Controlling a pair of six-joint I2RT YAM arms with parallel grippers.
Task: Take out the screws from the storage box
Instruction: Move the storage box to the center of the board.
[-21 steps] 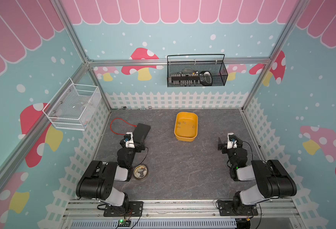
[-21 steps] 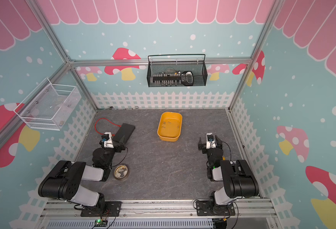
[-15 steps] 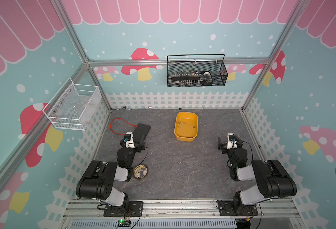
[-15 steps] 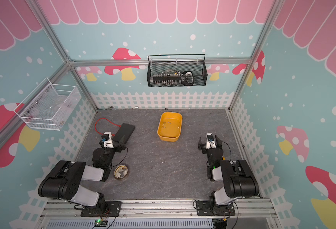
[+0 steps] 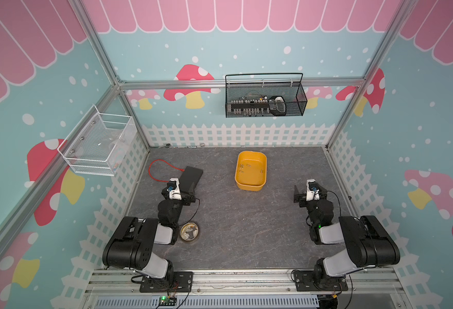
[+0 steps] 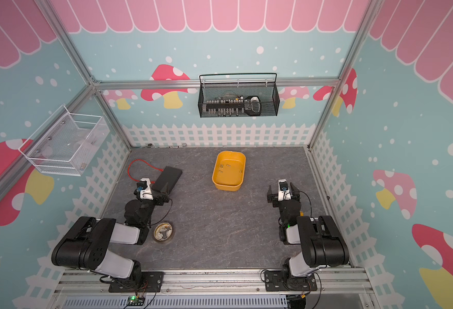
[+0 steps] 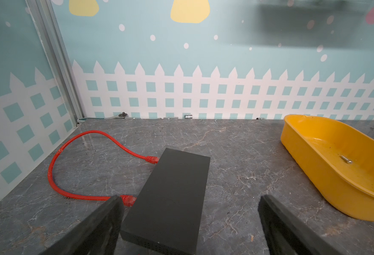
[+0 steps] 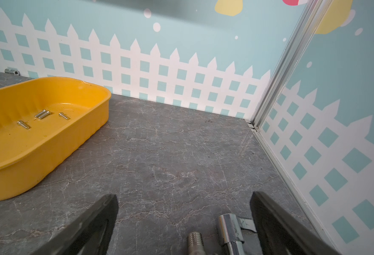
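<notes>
My right gripper goes to the storage box next and closes on the middle of its long rim (image 5: 266,170) (image 8: 63,130), the one that faces this gripper.
The storage box, a yellow tub, stands on the grey floor toward the back middle in both top views (image 5: 249,187) (image 6: 226,186). Several small silver screws (image 5: 244,166) (image 6: 224,167) lie on its bottom. The right wrist view shows the storage box (image 8: 27,167) with a few screws (image 8: 42,114) inside; the left wrist view shows the storage box (image 7: 327,176) with one screw (image 7: 346,159). My left gripper (image 5: 177,190) (image 7: 190,199) is open, raised, left of the box. My right gripper (image 5: 310,191) (image 8: 184,195) is open, right of the box, holding nothing.
A black box (image 7: 172,198) lies just ahead of my left jaws, with a red cable (image 7: 55,181) plugged into it. A round tin (image 5: 189,232) sits by the left arm. Chrome fittings (image 8: 228,229) lie under my right gripper. Black wire basket (image 5: 265,103) and white mesh basket (image 5: 99,145) hang on the walls.
</notes>
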